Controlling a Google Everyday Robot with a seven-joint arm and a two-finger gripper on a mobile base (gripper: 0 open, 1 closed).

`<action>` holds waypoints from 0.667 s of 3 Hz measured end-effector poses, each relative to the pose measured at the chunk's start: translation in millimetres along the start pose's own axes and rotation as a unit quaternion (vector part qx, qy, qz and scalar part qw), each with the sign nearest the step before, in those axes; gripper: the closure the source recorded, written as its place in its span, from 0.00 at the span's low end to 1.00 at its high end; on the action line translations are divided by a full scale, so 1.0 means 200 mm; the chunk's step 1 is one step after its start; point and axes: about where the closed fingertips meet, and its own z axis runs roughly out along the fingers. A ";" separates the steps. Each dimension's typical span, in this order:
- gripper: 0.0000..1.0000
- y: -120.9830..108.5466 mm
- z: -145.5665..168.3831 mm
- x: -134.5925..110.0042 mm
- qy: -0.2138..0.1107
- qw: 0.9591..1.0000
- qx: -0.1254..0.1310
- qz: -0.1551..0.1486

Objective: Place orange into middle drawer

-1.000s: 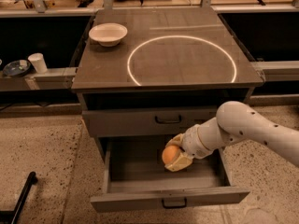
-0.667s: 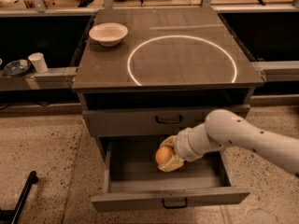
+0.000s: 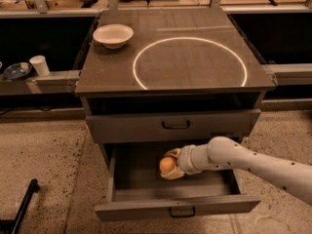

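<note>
My gripper will release the orange on the bottom of the open middle drawer (image 3: pixel 164 171), close to its centre.
The orange (image 3: pixel 166 165) is a small round fruit held in my gripper (image 3: pixel 171 165), which is shut on it. My white arm reaches in from the right, and the gripper holds the orange inside the open middle drawer (image 3: pixel 178 206), just above its floor near the centre. The drawer is pulled out, and its dark bar handle shows on the front panel. The identical grey drawer above (image 3: pixel 173 126) is closed.
A white bowl (image 3: pixel 112 35) sits at the back left of the cabinet top (image 3: pixel 97 74), beside a white ring marking. A white cup (image 3: pixel 40 65) and a dark dish (image 3: pixel 16 71) stand on the shelf at left. A black bar (image 3: pixel 23 206) lies on the floor at lower left.
My gripper has carried the orange to the left and slightly deeper into the open middle drawer. The drawer has stayed open.
</note>
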 end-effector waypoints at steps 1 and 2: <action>1.00 -0.06 0.20 0.11 -0.020 1.000 -0.012 0.018; 1.00 -0.06 0.37 0.25 -0.031 0.998 -0.032 0.041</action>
